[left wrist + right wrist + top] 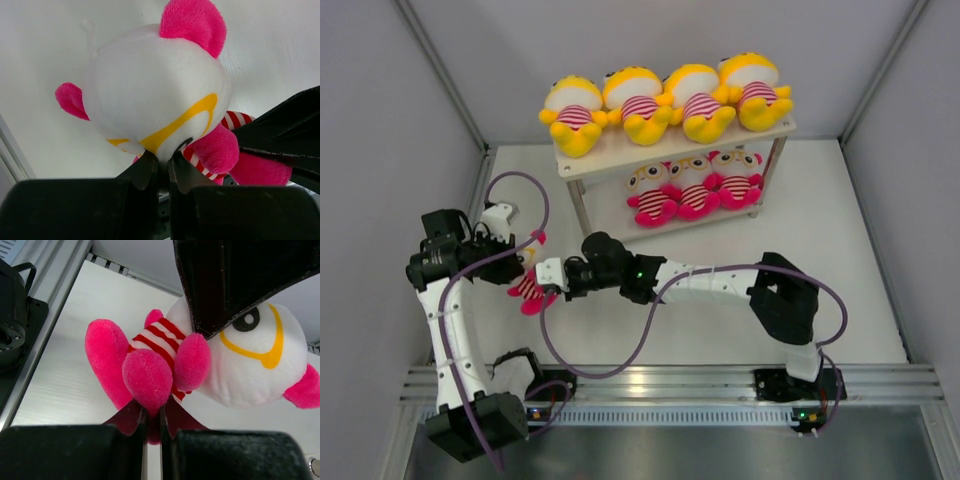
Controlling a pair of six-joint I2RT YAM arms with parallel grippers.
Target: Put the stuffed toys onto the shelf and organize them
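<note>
Next, my right gripper lets go of the pink stuffed toy in the open gap on the lower board (pixel 606 204), next to the pink toys.
Both grippers hold one pink stuffed toy (pixel 528 287) above the table's left side. My left gripper (pixel 523 259) is shut on the lower edge of its white face (pixel 150 85). My right gripper (pixel 550 275) is shut on one pink foot (pixel 147 377). In the right wrist view the left gripper's finger (pixel 225 280) covers part of the toy's lower face. The shelf (pixel 610 155) stands at the back. Four yellow toys (pixel 665 100) sit abreast on its top board. Three pink toys (pixel 695 185) sit on the lower board, with a gap at its left end.
The left arm's purple cable (pixel 520 185) loops above the held toy. The right arm (pixel 720 280) stretches across the middle of the table. Grey walls (pixel 380 120) close in both sides. A metal rail (pixel 670 385) runs along the near edge.
</note>
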